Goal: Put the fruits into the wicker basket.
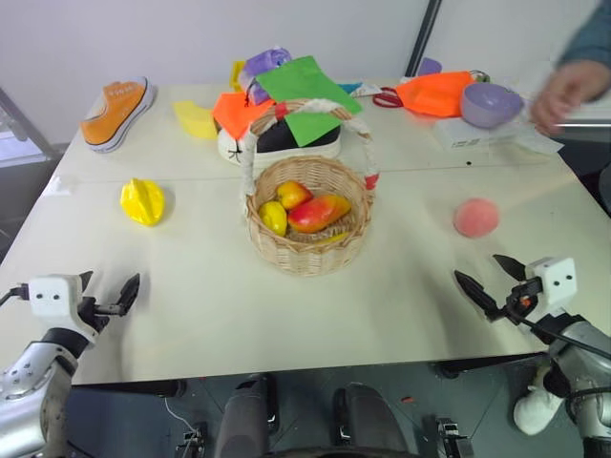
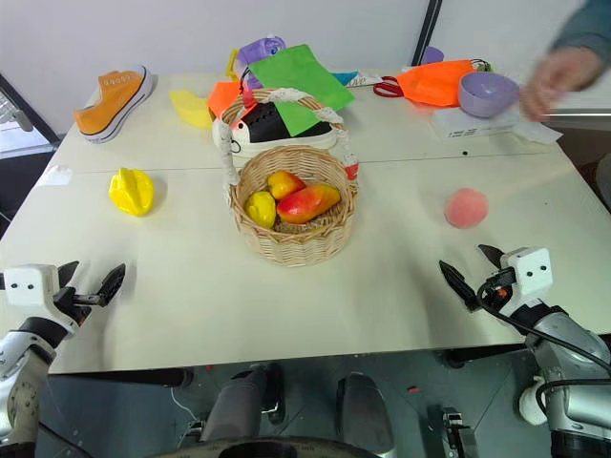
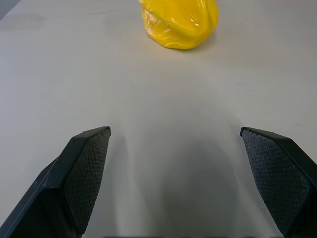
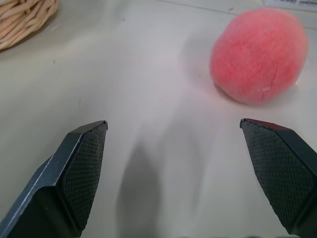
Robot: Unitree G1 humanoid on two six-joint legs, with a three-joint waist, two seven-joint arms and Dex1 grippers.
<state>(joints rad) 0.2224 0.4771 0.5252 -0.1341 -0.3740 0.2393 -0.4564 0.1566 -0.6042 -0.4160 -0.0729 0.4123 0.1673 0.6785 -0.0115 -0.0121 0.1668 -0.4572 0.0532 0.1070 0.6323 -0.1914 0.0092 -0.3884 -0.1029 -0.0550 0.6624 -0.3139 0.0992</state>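
I need to move my left gripper to the yellow starfruit next and close it on the starfruit's raised middle fold (image 1: pixel 143 200) (image 3: pixel 180 14).
The wicker basket (image 1: pixel 305 253) stands mid-table with its white-wrapped handle arched over it. Inside lie a red-orange mango (image 1: pixel 321 212), a small yellow fruit (image 1: pixel 273 218) and a red-yellow one (image 1: pixel 292 194). A yellow starfruit (image 1: pixel 143 201) rests on the table to its left, straight ahead of my left gripper (image 1: pixel 108 286), which is open and empty near the front edge. A pink peach (image 1: pixel 475 218) lies right of the basket, just beyond my right gripper (image 1: pixel 483 275), also open and empty. The wrist views show the starfruit (image 3: pixel 179 22) and the peach (image 4: pixel 258 54) ahead of the spread fingers.
An orange sneaker (image 1: pixel 116 113) sits at the back left. A black-and-white shoe (image 1: pixel 286 139) under green paper (image 1: pixel 305 91) stands behind the basket. An orange bag (image 1: pixel 434 93) and purple bowl (image 1: pixel 491 103) are back right, with a person's hand (image 1: pixel 565 92) beside the bowl.
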